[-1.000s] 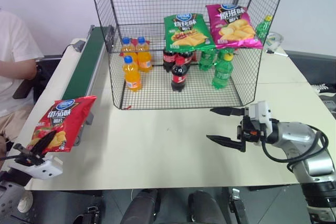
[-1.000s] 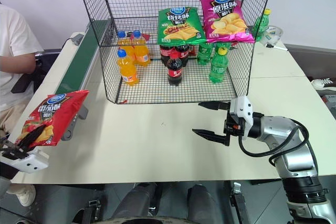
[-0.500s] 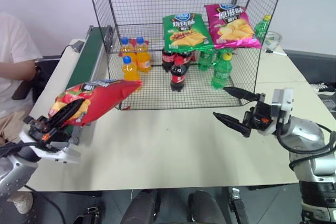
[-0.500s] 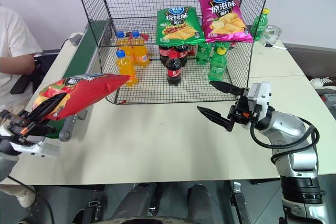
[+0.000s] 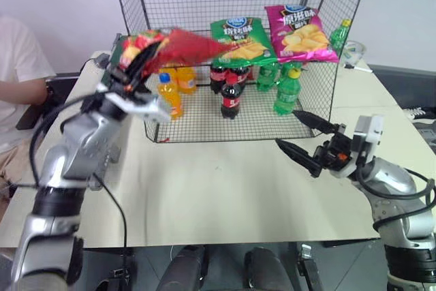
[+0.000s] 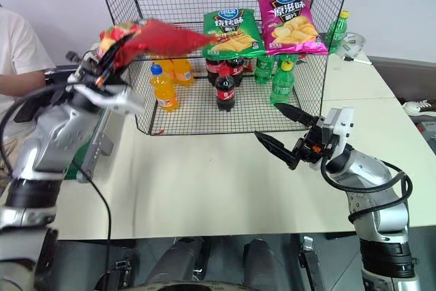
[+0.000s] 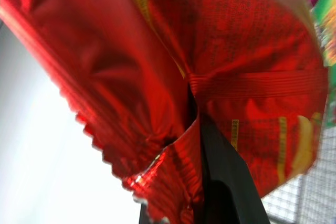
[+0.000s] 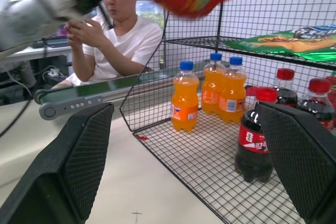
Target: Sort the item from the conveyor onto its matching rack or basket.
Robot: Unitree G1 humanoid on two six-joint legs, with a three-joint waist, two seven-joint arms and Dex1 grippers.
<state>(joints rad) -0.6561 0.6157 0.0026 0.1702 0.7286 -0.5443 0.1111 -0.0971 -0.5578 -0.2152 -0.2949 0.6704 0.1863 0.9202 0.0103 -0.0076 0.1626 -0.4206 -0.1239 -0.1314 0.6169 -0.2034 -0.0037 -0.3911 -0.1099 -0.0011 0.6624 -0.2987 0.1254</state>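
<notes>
Next, I set the red crisp bag, now hanging at the rack's front corner, on the middle shelf (image 5: 163, 43) above the orange bottles with my left gripper.
The item, a glossy red crisp bag (image 5: 182, 44), hangs in the air at the rack's front left corner, level with the middle shelf. My left gripper (image 5: 133, 66) is shut on its rear end, and one black finger (image 7: 226, 182) presses into the foil. The tall black wire-mesh rack (image 5: 320, 1) stands at the back of the table. The dark green conveyor (image 8: 102, 87) runs along the table's left side, partly hidden behind my left arm. My right gripper (image 5: 289, 129) hovers open and empty over the table, in front of the rack's right half.
A green crisp bag (image 5: 242, 39) and a magenta crisp bag (image 5: 300, 32) lie on the middle shelf. Orange (image 5: 170, 92), cola (image 5: 231, 97) and green bottles (image 5: 289, 90) stand on the bottom tier. A person in a white shirt (image 8: 126, 38) sits beyond the conveyor.
My left arm has swung the red bag up and to the right, from beside the conveyor to the rack's front. The right gripper has stayed open, almost in place.
</notes>
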